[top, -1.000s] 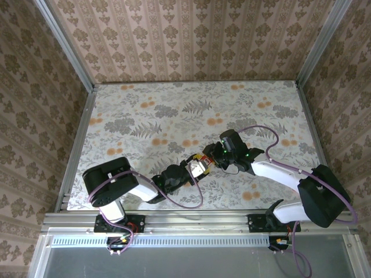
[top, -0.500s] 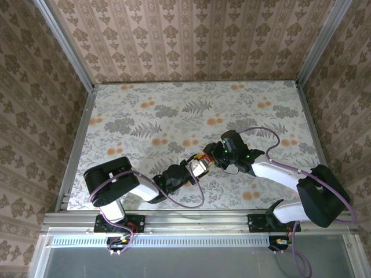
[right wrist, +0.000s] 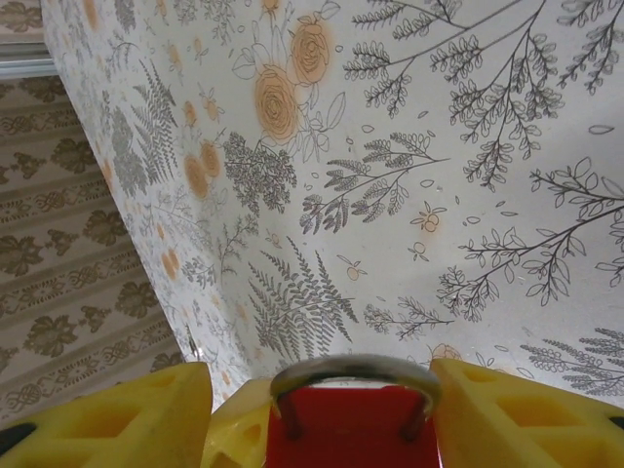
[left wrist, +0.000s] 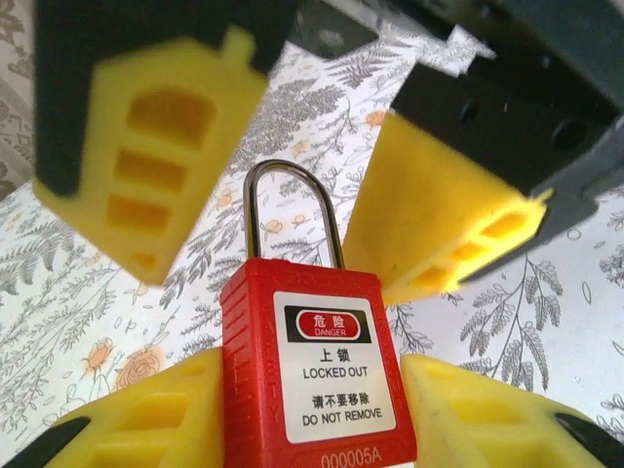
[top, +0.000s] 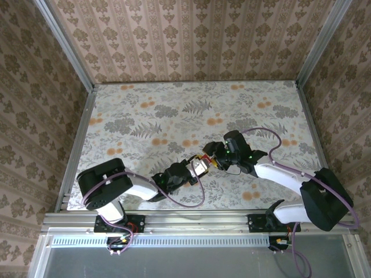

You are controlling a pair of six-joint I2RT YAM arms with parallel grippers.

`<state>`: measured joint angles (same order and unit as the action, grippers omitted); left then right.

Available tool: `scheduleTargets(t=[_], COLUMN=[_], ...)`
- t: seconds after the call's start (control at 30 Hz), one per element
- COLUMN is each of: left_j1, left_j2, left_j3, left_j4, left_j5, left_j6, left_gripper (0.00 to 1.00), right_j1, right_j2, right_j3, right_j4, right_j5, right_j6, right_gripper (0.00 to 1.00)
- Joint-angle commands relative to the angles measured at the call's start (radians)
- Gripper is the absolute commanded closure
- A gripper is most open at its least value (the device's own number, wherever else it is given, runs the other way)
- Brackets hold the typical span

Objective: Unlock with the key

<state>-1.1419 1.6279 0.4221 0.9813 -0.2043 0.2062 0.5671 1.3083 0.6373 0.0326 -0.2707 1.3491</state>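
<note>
The robot's right gripper is straddling both legs of the shackle near the top of the red padlock, so it needs to back away and pinch the shackle's bend [left wrist: 286, 166] before the left gripper opens.
A red padlock [left wrist: 320, 361] with a white "LOCKED OUT" label stands upright between the yellow pads of my left gripper [left wrist: 317, 414], which is shut on its body. Its steel shackle [left wrist: 292, 180] is closed and points toward the right gripper [left wrist: 292, 195], whose yellow fingers [left wrist: 146, 146] stand apart on either side of it without touching. In the right wrist view the shackle [right wrist: 356, 370] and the red padlock top [right wrist: 351, 434] sit between the open jaws of my right gripper [right wrist: 322, 424]. From above, both grippers meet at the padlock [top: 200, 167] in the table's near middle. The key is hidden.
The floral-patterned table [top: 174, 116] stretches away behind the grippers. Wallpapered walls [top: 191, 40] and aluminium posts close it in at the back and sides. Purple cables [top: 272, 136] loop off both arms.
My right gripper has opened, and its fingers have come off the top of the padlock. The left gripper still grips the padlock body in about the same place.
</note>
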Motion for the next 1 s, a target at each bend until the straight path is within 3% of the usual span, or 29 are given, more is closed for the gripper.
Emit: scheduleTargets(t=[0.0,0.13,0.47,0.7,0.97], left_j1=[0.017,0.038,0.106,0.117,0.117], left_j2=[-0.042,-0.091,-0.212,-0.234,-0.22], left_j3=[0.014,0.02,0.032,0.03,0.039], left_j4=[-0.08,-0.157,-0.295,-0.317,-0.319], left_j5=[0.039,0.098,0.247,0.277,0.285], left_j6=[-0.035,-0.064,-0.157,-0.168,-0.169], left_gripper=[0.79,0.79,0.8,0.8,0.8], right_j1=[-0.017,-0.037,-0.059,-0.059,-0.058], right_j2=[-0.052,-0.084,-0.129,-0.132,-0.122], right_j3=[0.002,0.011,-0.082,-0.146,-0.162], right_j4=[-0.04,-0.132,-0.013,0.142,0.202], right_j5=[-0.012,0.021,0.01,-0.026,-0.059], right_j6=[-0.071,-0.196,-0.427,-0.421,-0.404], right_gripper=[0.37,0.37,0.52,0.6,0.67])
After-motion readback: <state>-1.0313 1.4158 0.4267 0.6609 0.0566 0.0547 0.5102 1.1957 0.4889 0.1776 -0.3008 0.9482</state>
